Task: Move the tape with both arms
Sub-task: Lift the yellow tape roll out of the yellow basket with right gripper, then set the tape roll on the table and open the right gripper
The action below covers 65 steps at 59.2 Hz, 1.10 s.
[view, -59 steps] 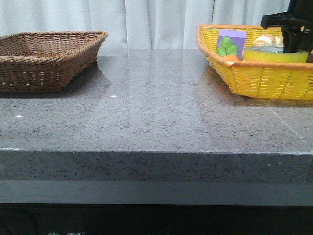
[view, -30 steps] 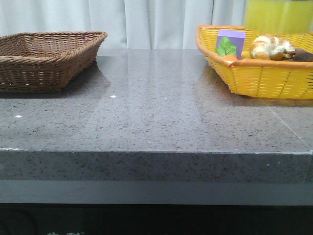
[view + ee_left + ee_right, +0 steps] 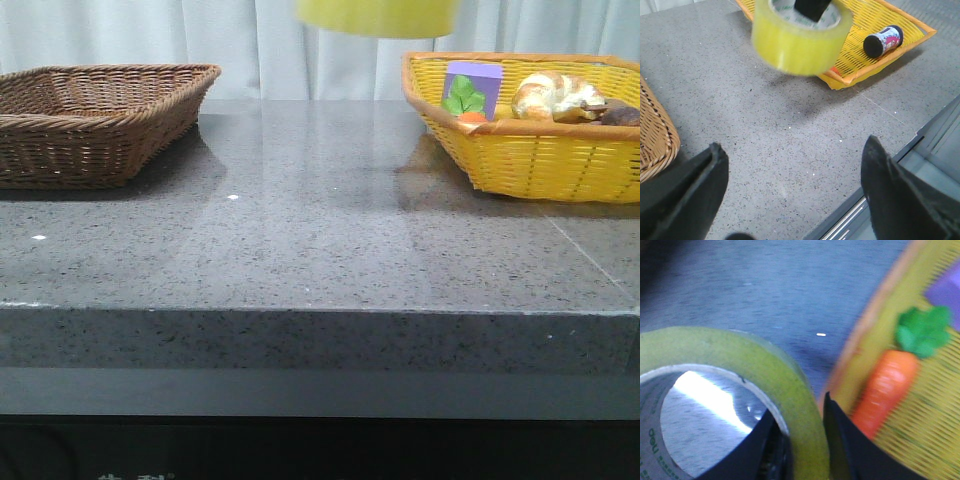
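Observation:
Next, I release the tape from my right gripper on the table (image 3: pixel 280 188) between the brown wicker basket and yellow basket.
The tape (image 3: pixel 375 15), a thick translucent yellow roll, hangs high over the table's middle at the top edge of the front view. My right gripper (image 3: pixel 800 410) is shut on its wall, one finger (image 3: pixel 765 445) inside the white core and one outside. The tape fills the lower left of the right wrist view (image 3: pixel 740 355). In the left wrist view the tape (image 3: pixel 800 42) hangs above the table, ahead of my left gripper (image 3: pixel 793 145), which is open, empty and well apart from it. Neither arm shows in the front view.
A brown wicker basket (image 3: pixel 90 120) stands at the back left, also in the left wrist view (image 3: pixel 655 135). A yellow basket (image 3: pixel 540 150) at the back right holds a purple box (image 3: pixel 470 88), a toy carrot (image 3: pixel 885 385), bread (image 3: pixel 555 95) and a small dark bottle (image 3: pixel 882 41).
The tape was lifted out of the yellow basket by the right gripper and carried up and left, from over the basket to over the table's middle.

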Available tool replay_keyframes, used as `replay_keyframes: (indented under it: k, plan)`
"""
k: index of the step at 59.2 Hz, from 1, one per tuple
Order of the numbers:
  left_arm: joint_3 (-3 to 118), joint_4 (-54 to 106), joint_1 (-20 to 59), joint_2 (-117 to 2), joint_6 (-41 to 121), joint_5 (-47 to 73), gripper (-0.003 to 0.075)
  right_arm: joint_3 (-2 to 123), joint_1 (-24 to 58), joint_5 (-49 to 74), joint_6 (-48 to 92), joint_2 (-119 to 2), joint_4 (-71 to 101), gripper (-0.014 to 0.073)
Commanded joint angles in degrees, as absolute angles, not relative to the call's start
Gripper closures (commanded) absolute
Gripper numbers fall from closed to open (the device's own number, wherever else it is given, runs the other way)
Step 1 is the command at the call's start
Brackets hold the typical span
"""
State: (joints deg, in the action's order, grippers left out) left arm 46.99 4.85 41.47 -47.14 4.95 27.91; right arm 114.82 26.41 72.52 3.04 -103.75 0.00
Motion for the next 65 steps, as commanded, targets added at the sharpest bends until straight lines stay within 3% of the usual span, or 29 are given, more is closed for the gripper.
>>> replay_keyframes:
  k: [1, 38, 44, 54, 65]
  plan:
    - [48.97, 5.39, 41.87, -46.87, 4.94, 23.54, 0.0174, 116.27, 28.86, 68.61, 3.49, -102.34, 0.00, 0.0499]
    - [48.97, 5.39, 41.87, -46.87, 4.94, 23.54, 0.0174, 116.27, 31.58, 62.39, 3.49, -115.53, 0.00, 0.0495]
    - [48.97, 5.39, 41.87, -46.87, 4.94, 23.54, 0.0174, 116.33, 31.58, 62.22, 3.49, -115.58, 0.00, 0.0438]
    - [48.97, 5.39, 41.87, -46.87, 4.94, 23.54, 0.0174, 116.45, 31.51, 62.28, 3.49, -115.46, 0.00, 0.0257]
    - [48.97, 5.39, 41.87, -46.87, 4.94, 23.54, 0.0174, 116.52, 31.50, 62.36, 3.43, -112.77, 0.00, 0.0246]
